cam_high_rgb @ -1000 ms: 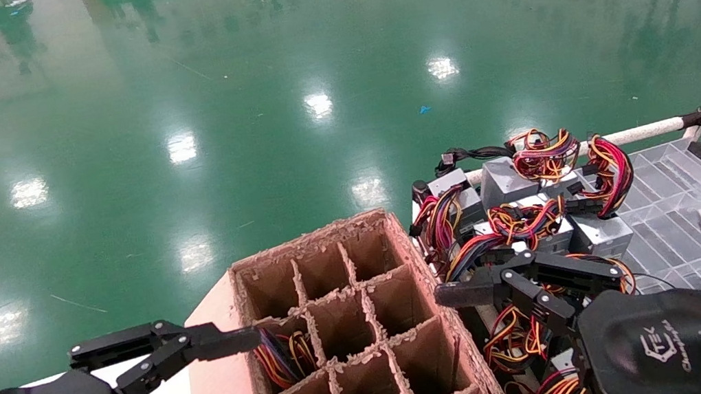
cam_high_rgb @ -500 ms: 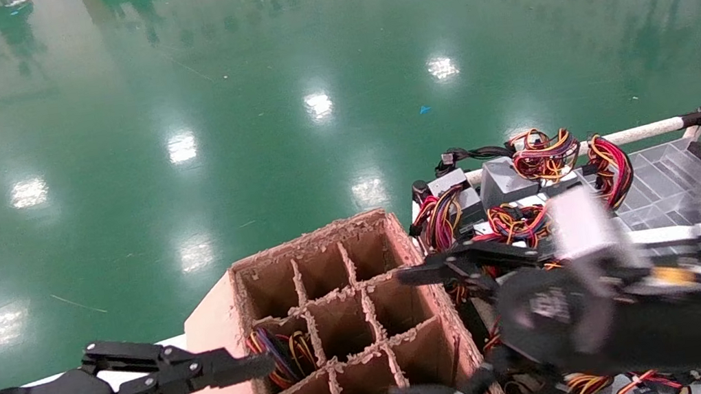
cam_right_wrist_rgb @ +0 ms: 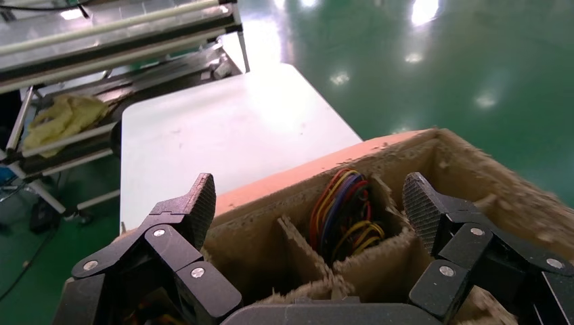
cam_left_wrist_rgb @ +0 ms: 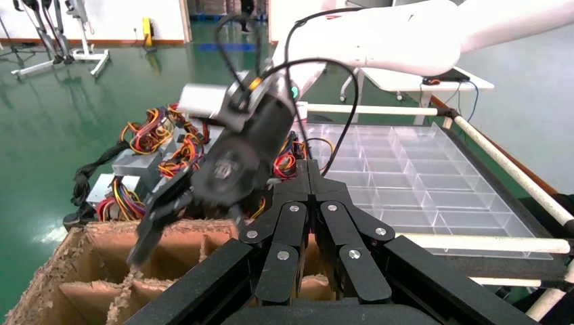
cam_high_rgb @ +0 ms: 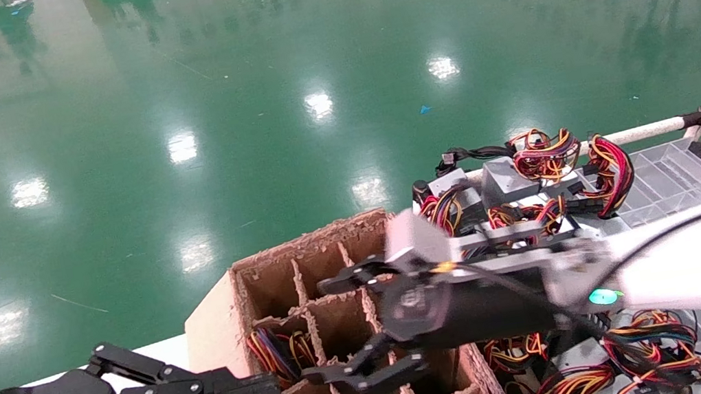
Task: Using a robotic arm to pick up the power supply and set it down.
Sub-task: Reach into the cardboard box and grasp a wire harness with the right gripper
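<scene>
Next, my right gripper needs to go to the power supply in the cardboard box and close on its purple and red wire bundle (cam_high_rgb: 271, 354) (cam_right_wrist_rgb: 334, 204).
Several power supplies (cam_high_rgb: 503, 182), grey boxes with red, orange and yellow wires, lie piled on the clear tray at the right. One more bundle of wires (cam_high_rgb: 275, 355) sits in a left compartment of the divided cardboard box (cam_high_rgb: 397, 231); the same wires (cam_right_wrist_rgb: 345, 210) show between my right fingers, and the body under them is hidden. My right gripper (cam_high_rgb: 342, 327) reaches across the box from the right, open and empty, just above the dividers. My left gripper (cam_high_rgb: 264, 385) is shut on nothing, its tip at the box's left wall.
The clear divided tray (cam_high_rgb: 674, 176) has a white rail (cam_high_rgb: 639, 131) round its far and right sides. A white table (cam_right_wrist_rgb: 223, 128) lies to the left of the box. Green floor surrounds everything.
My right arm has swung left from the pile of power supplies to over the cardboard box, open and empty throughout. My left gripper's fingers have closed together.
</scene>
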